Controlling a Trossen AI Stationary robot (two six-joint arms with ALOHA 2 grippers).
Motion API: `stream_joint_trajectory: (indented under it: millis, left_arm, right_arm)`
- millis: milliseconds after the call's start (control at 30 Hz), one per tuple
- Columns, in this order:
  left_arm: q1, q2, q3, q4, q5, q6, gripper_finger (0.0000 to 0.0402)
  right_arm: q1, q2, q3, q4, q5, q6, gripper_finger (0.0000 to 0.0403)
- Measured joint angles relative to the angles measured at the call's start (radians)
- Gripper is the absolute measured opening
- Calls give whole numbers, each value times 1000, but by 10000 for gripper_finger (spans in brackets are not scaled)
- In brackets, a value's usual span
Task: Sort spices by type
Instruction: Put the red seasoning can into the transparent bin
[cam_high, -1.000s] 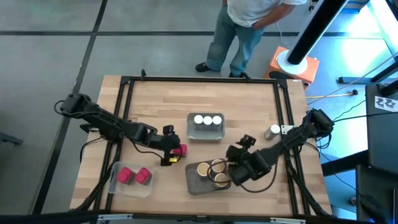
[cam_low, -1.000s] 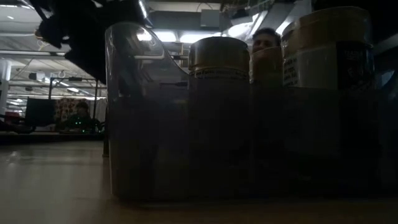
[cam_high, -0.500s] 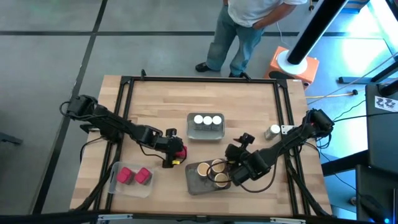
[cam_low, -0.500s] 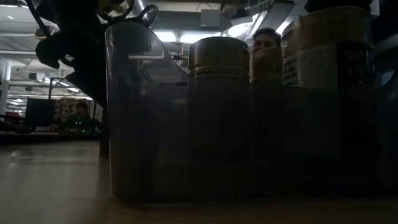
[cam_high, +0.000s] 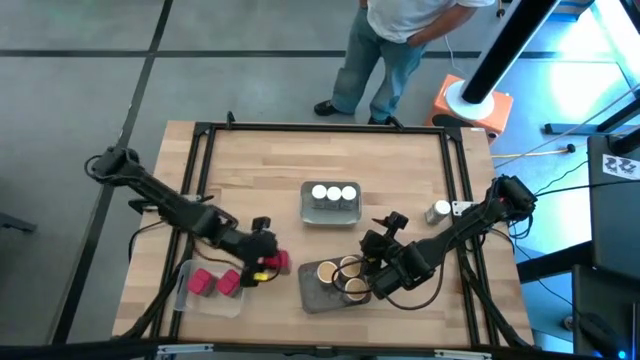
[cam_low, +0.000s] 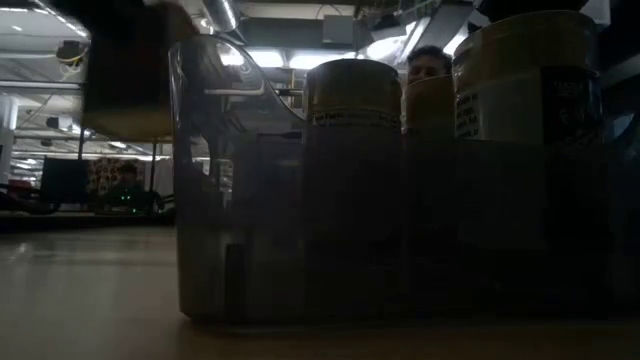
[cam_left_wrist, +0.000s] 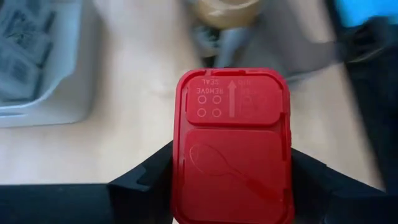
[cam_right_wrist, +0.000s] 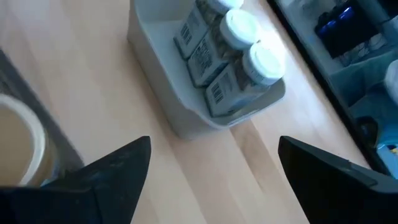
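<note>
The red packet will drop from my left gripper in the clear tray, on the near side of the other red packets (cam_high: 220, 298).
My left gripper (cam_high: 265, 264) is shut on a red packet (cam_left_wrist: 233, 149) above the table, just right of the clear tray (cam_high: 185, 292) that holds two red packets (cam_high: 215, 283). My right gripper (cam_right_wrist: 211, 174) stands open over the wood between two trays. One is the grey tray (cam_high: 304, 205) with three white-lidded jars (cam_high: 333, 193). The other is the tray (cam_high: 308, 292) of tan-topped cylinders (cam_high: 340, 275). A single white-lidded jar (cam_high: 440, 211) stands upright near the right rail. My left gripper pinches the red packet by its two long sides (cam_left_wrist: 181, 163) between its two fingers (cam_left_wrist: 146, 180). The fingers slant down from the table's far left. The packet is lifted clear of the wood, its red lid (cam_left_wrist: 233, 99) facing up toward the wrist.
Black frame rails (cam_high: 200, 170) run along the table's sides and far edge. A person (cam_high: 385, 50) stands beyond the far edge. Bare wood lies between the trays and across the far half of the table. In the low view the cylinder tray (cam_low: 400, 230) fills the foreground.
My left gripper has carried the red packet toward the near edge and a little left, toward the tray of red packets. It has also risen, and the packet has come up off the wood. My right arm has stayed in place.
</note>
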Motion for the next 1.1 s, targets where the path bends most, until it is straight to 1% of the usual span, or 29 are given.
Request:
stream_joint_trajectory:
  millis: [100, 200, 300, 433, 600, 767, 833, 933, 1000, 1100]
  left_arm:
    - [-75, -51, 31, -48, -4, -81, 197]
    - [-148, -92, 77, -105, -43, -158, 197]
    - [-215, -116, 111, -135, -62, -200, 197]
    - [-304, -123, 159, -184, -66, -306, 197]
    - [-411, -103, 200, -290, -85, -491, 197]
    - [-523, -76, 204, -323, -93, -669, 197]
    - [-568, -54, 205, -338, -97, -727, 197]
    - [-617, -10, 204, -422, -105, -831, 197]
    - [-641, 21, 204, -468, -104, -881, 197]
    - [-664, 64, 204, -479, -92, -911, 197]
  right_arm:
    - [0, 0, 0, 5, 8, 0, 353]
    - [0, 0, 0, 9, -7, -1, 353]
    - [0, 0, 0, 12, -21, 0, 353]
    - [0, 1, 0, 16, -22, 0, 353]
    - [-1, 1, 0, 17, -20, -22, 353]
    - [-18, 1, 0, 16, -36, -23, 353]
    - [-25, 1, 0, 15, -38, -23, 353]
    - [-35, 1, 0, 16, -46, -23, 353]
    - [-35, 1, 0, 17, -44, -23, 353]
    - [-34, 1, 0, 31, -37, -23, 353]
